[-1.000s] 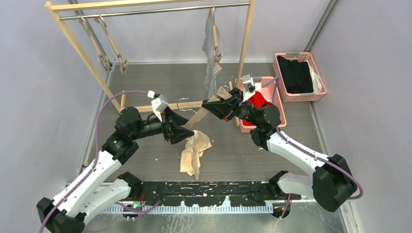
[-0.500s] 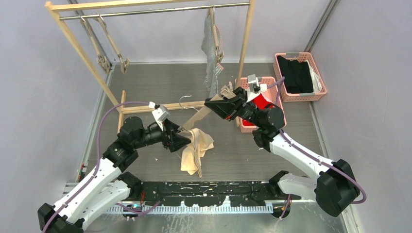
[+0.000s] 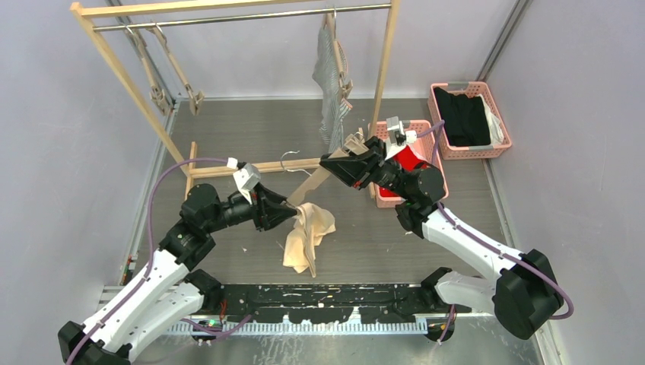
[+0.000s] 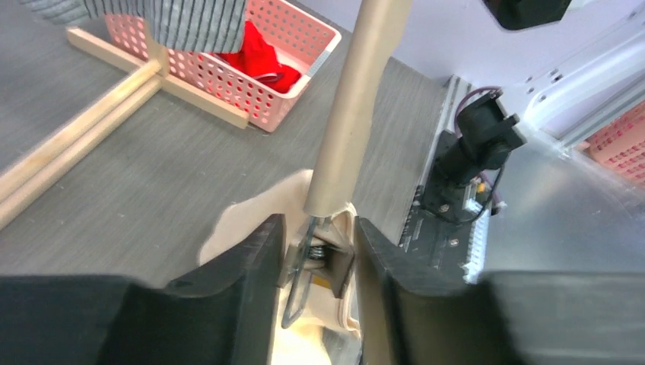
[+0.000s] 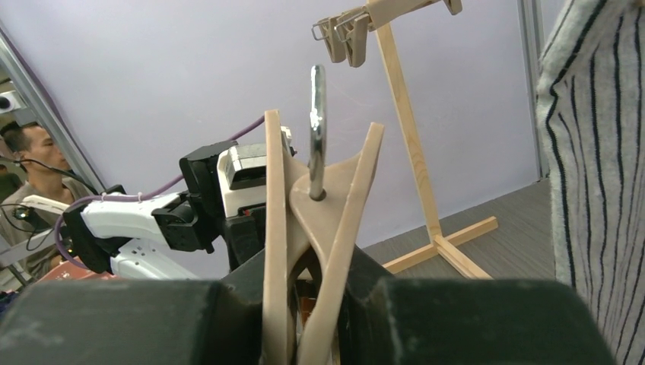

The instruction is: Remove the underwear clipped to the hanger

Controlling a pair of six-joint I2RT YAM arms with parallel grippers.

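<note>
The left gripper pinches only the clip at the hanger's low end, so it should take the hanger's bar (image 4: pixel 332 181) to free the right gripper for the beige underwear.
My right gripper (image 3: pixel 338 162) (image 5: pixel 312 266) is shut on a wooden hanger (image 3: pixel 319 179) (image 5: pixel 335 198), held tilted above the table with its metal hook (image 5: pixel 317 114) up. Beige underwear (image 3: pixel 308 232) (image 4: pixel 243 220) hangs from the hanger's low end by a clip (image 4: pixel 323 255). My left gripper (image 3: pixel 293 207) (image 4: pixel 316 243) has its jaws pressed on both sides of that clip. Striped underwear (image 3: pixel 331 91) (image 5: pixel 601 152) hangs clipped on the rack rail. Red underwear (image 3: pixel 407 160) (image 4: pixel 258 53) lies in a pink basket (image 3: pixel 422 125) (image 4: pixel 304 38).
The wooden rack (image 3: pixel 388 61) stands at the back, with empty clip hangers (image 3: pixel 163 84) on its left and a base bar (image 3: pixel 228 167) on the table. A second pink basket (image 3: pixel 498 114) with black clothes sits at the far right. A person (image 5: pixel 23 144) shows at the left.
My left arm drew back toward the near left, and its jaws widened, then narrowed onto the clip. The right arm shifted slightly right with the hanger. The beige underwear still hangs.
</note>
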